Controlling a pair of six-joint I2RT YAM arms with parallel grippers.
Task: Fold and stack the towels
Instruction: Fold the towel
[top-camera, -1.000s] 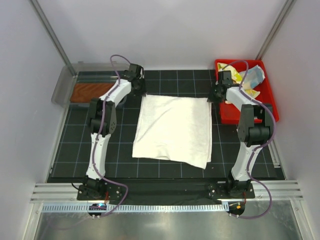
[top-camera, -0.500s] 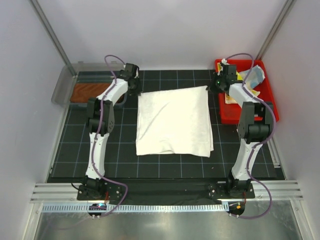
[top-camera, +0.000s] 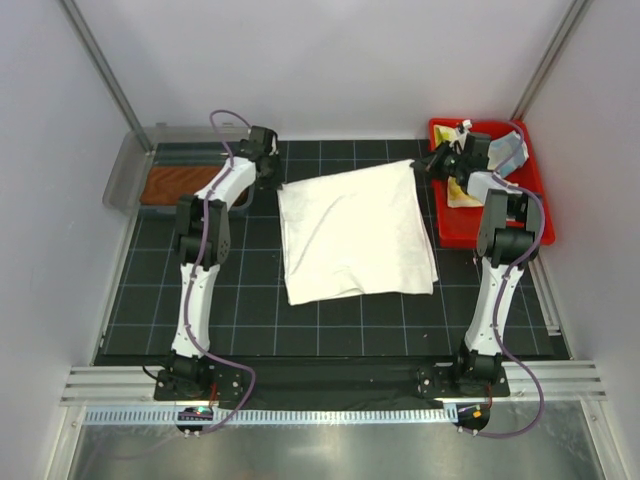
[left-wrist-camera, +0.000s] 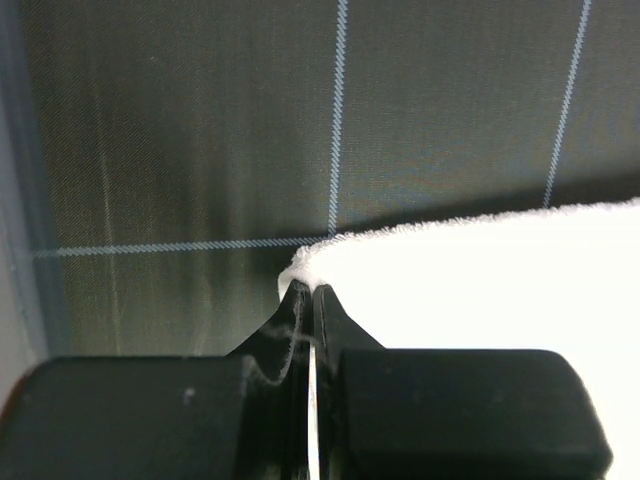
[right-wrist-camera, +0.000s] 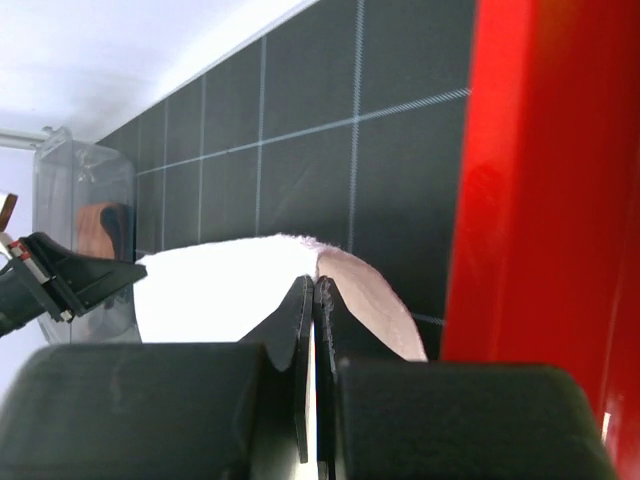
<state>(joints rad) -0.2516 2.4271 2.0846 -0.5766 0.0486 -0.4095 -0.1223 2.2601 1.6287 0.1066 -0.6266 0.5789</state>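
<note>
Next, my right gripper lets go of the white towel's corner, flat on the black grid mat (top-camera: 410, 188) (right-wrist-camera: 417, 320) beside the red bin.
The white towel (top-camera: 355, 232) lies spread on the black grid mat (top-camera: 150, 300), its far edge lifted. My left gripper (top-camera: 275, 182) is shut on its far left corner (left-wrist-camera: 305, 262). My right gripper (top-camera: 422, 166) is shut on its far right corner (right-wrist-camera: 325, 262), held above the mat beside the red bin (top-camera: 450, 228). The rust-brown towel (top-camera: 178, 185) lies folded in the clear tray (top-camera: 122, 170) at the far left. The pale yellow patterned towel (top-camera: 458, 194) and the light-blue towel (top-camera: 507, 153) lie crumpled in the red bin.
The red bin's wall (right-wrist-camera: 540, 200) stands close to the right of my right gripper. The clear tray (right-wrist-camera: 70, 180) and my left gripper's fingers (right-wrist-camera: 75, 280) show in the right wrist view. White walls and metal posts enclose the mat.
My right gripper has pulled the white towel's far right corner away from the bases. The right gripper has risen toward the red bin; the towel now lies skewed, its near edge drawn farther back.
</note>
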